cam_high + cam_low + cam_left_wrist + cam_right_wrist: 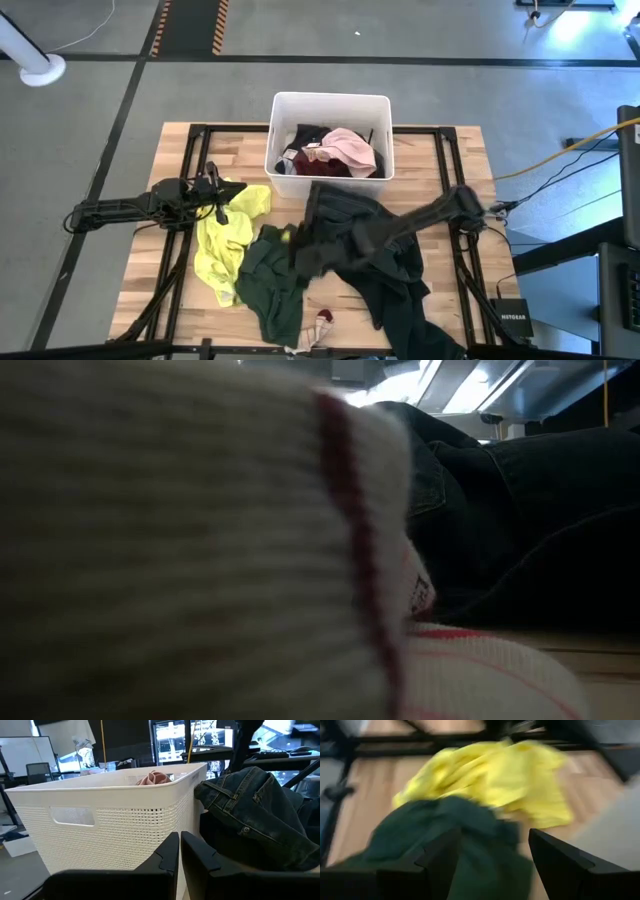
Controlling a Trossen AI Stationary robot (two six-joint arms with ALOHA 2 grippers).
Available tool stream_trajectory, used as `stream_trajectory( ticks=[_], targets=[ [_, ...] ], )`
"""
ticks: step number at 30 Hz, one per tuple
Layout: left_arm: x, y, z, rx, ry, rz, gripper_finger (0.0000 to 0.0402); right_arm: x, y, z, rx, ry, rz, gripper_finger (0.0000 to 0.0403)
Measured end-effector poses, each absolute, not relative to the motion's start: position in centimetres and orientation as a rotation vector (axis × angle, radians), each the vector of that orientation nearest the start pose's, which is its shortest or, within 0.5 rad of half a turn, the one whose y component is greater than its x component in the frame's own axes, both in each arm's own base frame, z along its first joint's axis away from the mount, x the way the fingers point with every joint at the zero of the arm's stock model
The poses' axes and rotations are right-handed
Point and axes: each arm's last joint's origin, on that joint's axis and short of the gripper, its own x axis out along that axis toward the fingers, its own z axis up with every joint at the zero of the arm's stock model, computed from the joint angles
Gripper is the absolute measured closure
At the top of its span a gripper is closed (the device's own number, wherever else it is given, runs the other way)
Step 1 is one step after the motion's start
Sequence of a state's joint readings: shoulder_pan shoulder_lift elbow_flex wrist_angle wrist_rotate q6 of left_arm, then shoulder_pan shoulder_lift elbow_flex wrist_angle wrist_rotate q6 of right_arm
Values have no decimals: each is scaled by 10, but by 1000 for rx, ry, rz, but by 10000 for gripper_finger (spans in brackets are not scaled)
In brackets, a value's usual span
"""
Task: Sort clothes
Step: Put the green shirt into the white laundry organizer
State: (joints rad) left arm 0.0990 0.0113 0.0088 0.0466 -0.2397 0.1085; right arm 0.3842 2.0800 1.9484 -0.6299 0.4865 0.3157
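My right gripper is going to close on the middle (278,267) (470,862) of the dark green shirt, between the yellow top and the dark jeans.
Clothes lie spread over the wooden table. A bright yellow top (226,236) is at the left, a dark green shirt (270,282) lies beside it, and dark jeans (385,255) are heaped at the right. A small striped piece (321,322) rests near the front edge and fills the low view (200,540). My right gripper (298,245) hangs open above the green shirt (470,845), with the yellow top (490,775) beyond it and nothing between its fingers. My left gripper (214,186) waits shut at the table's left, pointing level toward the bin (100,815).
A white plastic bin (283,105) stands at the table's far middle and holds pink, maroon and black pieces (335,150). The jeans lean against the bin's side (250,805). Bare wood shows at the table's near left and far right corners.
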Motion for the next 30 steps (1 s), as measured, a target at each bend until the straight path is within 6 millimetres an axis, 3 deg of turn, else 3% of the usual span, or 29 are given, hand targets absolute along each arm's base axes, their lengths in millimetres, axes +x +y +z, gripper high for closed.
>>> stream_trajectory(
  ticks=[6, 12, 17, 30],
  targets=[
    [96, 16, 170, 75, -31, 340, 389, 454, 199, 233, -69, 749, -122, 150],
    [96, 16, 170, 75, -31, 340, 389, 467, 206, 201, 5, 742, -122, 150],
    [96, 16, 170, 74, -31, 340, 389, 478, 214, 192, 53, 682, 0, 150],
    [96, 16, 170, 68, -32, 339, 389, 479, 213, 192, 41, 677, -27, 150]
  ],
)
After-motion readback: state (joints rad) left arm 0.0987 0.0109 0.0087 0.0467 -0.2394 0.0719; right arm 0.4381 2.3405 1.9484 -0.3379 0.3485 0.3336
